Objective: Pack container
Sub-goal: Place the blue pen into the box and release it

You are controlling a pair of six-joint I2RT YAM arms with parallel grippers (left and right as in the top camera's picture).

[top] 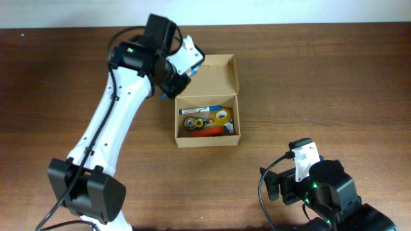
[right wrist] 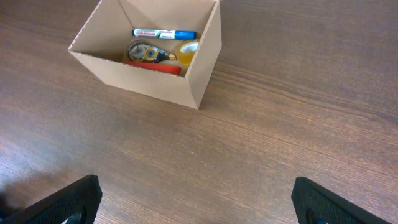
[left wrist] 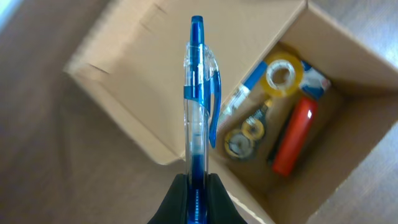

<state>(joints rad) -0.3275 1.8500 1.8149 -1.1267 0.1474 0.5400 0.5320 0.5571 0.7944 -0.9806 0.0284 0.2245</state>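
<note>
Next, the left gripper releases the blue pen with the clear body, now held above the container's rear edge, between the blue marker and the tape dispenser (top: 200,115) (left wrist: 246,107) in the container.
The brown cardboard container (top: 207,140) stands open at mid-table, its flap lid (top: 218,76) tilted back; it also shows in the left wrist view (left wrist: 143,74) and the right wrist view (right wrist: 161,84). Inside lie a blue marker (top: 205,109), a yellow tape roll (top: 222,115), a tape dispenser (top: 192,123) and a red item (top: 210,131). My left gripper (left wrist: 197,186) is shut on a blue clear-barrelled pen (left wrist: 199,87), held above the container's left rear edge. My right gripper (right wrist: 196,202) is open and empty, high over the table at the front right.
The dark wooden table (top: 321,77) surrounds the container. The left arm (top: 109,122) reaches diagonally from the front left. The right arm's base (top: 321,189) sits at the front right corner.
</note>
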